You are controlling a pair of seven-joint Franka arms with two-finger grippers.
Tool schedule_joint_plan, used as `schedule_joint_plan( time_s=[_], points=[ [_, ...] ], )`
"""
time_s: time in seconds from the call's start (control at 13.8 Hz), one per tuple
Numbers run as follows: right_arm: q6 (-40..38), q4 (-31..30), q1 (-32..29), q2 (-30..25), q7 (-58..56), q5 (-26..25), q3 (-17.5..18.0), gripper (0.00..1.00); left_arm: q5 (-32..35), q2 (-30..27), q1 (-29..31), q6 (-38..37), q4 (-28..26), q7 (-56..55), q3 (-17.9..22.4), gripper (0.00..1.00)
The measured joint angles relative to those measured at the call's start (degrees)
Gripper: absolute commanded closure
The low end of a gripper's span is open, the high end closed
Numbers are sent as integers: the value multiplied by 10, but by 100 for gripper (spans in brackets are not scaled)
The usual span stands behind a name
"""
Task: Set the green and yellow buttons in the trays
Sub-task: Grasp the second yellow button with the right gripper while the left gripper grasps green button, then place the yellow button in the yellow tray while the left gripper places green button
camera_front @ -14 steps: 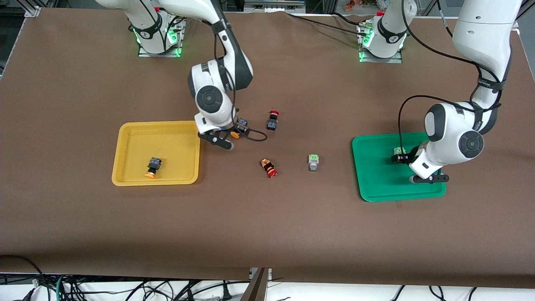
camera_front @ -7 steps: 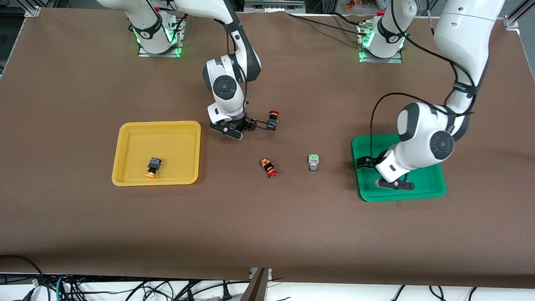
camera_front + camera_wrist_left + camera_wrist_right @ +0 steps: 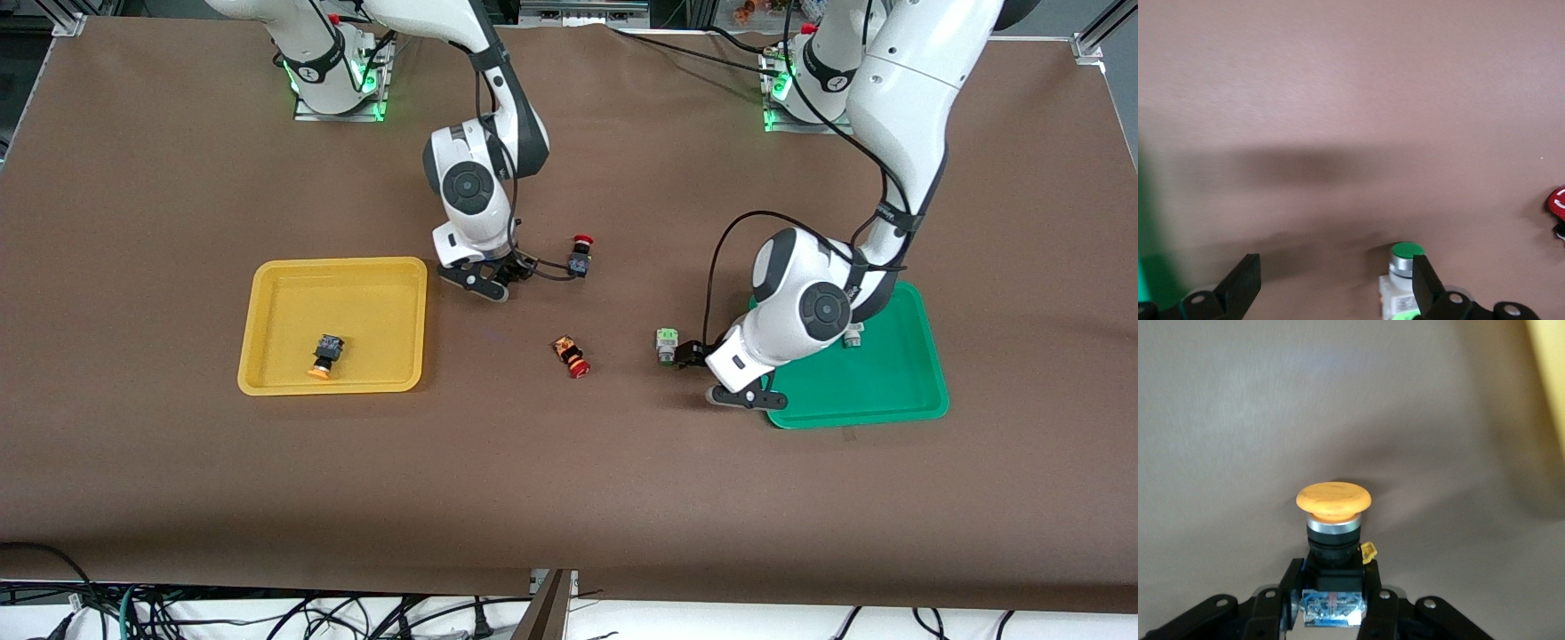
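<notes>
The robot's left gripper should next move to the white body (image 3: pixel 667 345) (image 3: pixel 1399 297) of the loose green button next to the green tray and close there.
My right gripper (image 3: pixel 500 277) is shut on a yellow button (image 3: pixel 1333 513) with an orange-yellow cap and dark body, low over the table beside the yellow tray (image 3: pixel 267 302). A second yellow button (image 3: pixel 324 354) lies in that tray. My left gripper (image 3: pixel 692 357) is open, between the green tray (image 3: pixel 889 391) and a green button (image 3: pixel 667 345) on the table. In the left wrist view that green button (image 3: pixel 1405 280) lies close by one finger (image 3: pixel 1428 293), and the gripper (image 3: pixel 1335 293) holds nothing. Another green button (image 3: pixel 853 336) lies in the green tray, partly hidden by the arm.
Two red-capped dark switches lie mid-table: one (image 3: pixel 581 253) beside my right gripper toward the left arm's end, one (image 3: pixel 572 356) nearer the front camera, beside the loose green button. The yellow tray's edge (image 3: pixel 1548 400) shows in the right wrist view.
My left gripper let go of a green button in the green tray and moved off the tray to the loose green button. My right gripper came down and closed on the yellow button.
</notes>
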Motion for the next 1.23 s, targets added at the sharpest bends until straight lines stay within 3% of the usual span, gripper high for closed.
schedule_joint_plan(
  time_s=[0.29, 0.44, 0.58, 0.65, 0.73, 0.8, 0.94, 1.09, 1.23],
  points=[
    [-152, 50, -5, -27, -157, -32, -139, 100, 0, 6, -31, 0, 1, -14, 1, 0],
    [-173, 57, -30, -32, -229, -47, -168, 100, 7, 16, -47, 1, 1, -20, 3, 0],
    [-168, 52, -68, -20, -294, -49, -168, 97, 30, 26, -59, 1, 0, -46, 3, 2],
    [-157, 47, -85, -9, -316, -49, -166, 94, 40, 29, -64, 1, 0, -66, 3, 27],
    [-134, 38, -98, 1, -334, -49, -161, 86, 51, 31, -70, 1, 0, -83, 3, 47],
    [-104, 25, -106, 10, -343, -47, -152, 68, 57, 31, -74, 1, 0, -94, 3, 68],
    [-66, 7, -110, 23, -347, -26, -136, 19, 59, 31, -78, 0, 0, -103, 3, 95],
    [-64, 11, -110, 26, -347, -13, -130, 1, 60, 29, -76, -9, 1, -103, 8, 100],
    [-83, 32, -110, 21, -345, -8, -131, 1, 60, 27, -72, -20, 6, -103, 12, 100]
  ],
)
